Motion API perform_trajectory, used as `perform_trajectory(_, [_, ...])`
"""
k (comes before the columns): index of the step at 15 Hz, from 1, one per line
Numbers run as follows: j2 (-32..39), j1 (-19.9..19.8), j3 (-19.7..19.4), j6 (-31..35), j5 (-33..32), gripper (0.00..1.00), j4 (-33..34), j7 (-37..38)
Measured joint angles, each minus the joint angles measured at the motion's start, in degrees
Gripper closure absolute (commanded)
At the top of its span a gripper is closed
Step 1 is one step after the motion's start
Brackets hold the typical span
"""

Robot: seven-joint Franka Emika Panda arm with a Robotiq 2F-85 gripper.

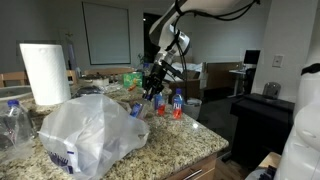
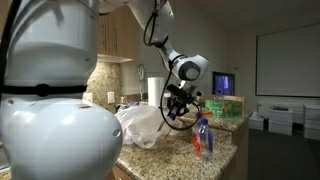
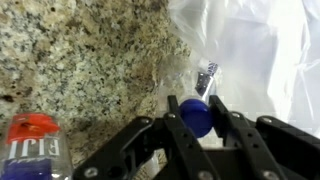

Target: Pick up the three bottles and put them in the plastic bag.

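Observation:
My gripper has the blue-capped bottle. It will let go of it inside the white plastic bag point(image 1: 109, 120), near the bag's open end.
In the wrist view my gripper point(image 3: 197, 106) is shut on the blue cap point(image 3: 195, 120) of one small clear bottle, whose body hangs away from the camera over the edge of the plastic bag point(image 3: 262, 48). A second bottle point(image 3: 33, 150), with a red-and-blue label, stands on the granite at the lower left. In an exterior view the gripper point(image 1: 154, 88) hovers just right of the crinkled white bag point(image 1: 88, 135), with two bottles point(image 1: 161, 103) point(image 1: 177, 103) upright beside it. In an exterior view the gripper point(image 2: 181, 106) is between the bag point(image 2: 143, 125) and a standing bottle point(image 2: 203, 137).
A tall paper-towel roll point(image 1: 45, 72) stands behind the bag and a larger ribbed water bottle point(image 1: 12, 122) stands at the counter's left end. Clutter and a green box point(image 2: 228, 108) sit at the far end. The counter's edge point(image 1: 205, 150) runs close to the bottles.

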Motion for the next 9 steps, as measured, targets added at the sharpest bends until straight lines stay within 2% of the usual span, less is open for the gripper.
perform_trajectory(5, [3.3,-0.8,0.3,-7.2,-0.1,0.9,7.4,-0.9])
perform_trajectory(9, [3.7,-1.4,0.8,-12.7,0.2,0.9,10.7,-4.2])
